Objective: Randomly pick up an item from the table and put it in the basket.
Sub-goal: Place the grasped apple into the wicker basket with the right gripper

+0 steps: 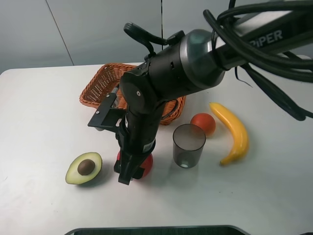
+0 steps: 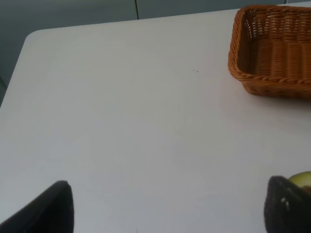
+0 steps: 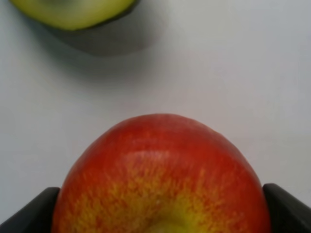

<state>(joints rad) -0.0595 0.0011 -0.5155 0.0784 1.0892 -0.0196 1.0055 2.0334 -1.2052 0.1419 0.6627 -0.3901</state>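
Note:
The red apple will leave my right gripper inside the woven basket point(image 1: 152, 86), where I need to let go of it close to the back side of the basket.
The red apple point(image 1: 145, 165) with yellowish streaks is held in my right gripper just above the white table point(image 1: 39, 122), mostly hidden under my right arm. My right gripper point(image 1: 131, 172) is down around it. In the right wrist view the apple point(image 3: 160, 179) fills the gap between the two dark fingertips point(image 3: 29, 213), which are closed on its sides. The woven orange-brown basket point(image 1: 98, 83) stands behind the arm; it also shows in the left wrist view point(image 2: 272, 53). My left gripper point(image 2: 167, 213) is open and empty above bare table.
A halved avocado point(image 1: 84, 168) lies left of the apple. A grey translucent cup point(image 1: 188, 144) stands to its right, with a small orange-red fruit point(image 1: 203, 122) and a banana point(image 1: 234, 129) beyond. The avocado's edge shows in both wrist views.

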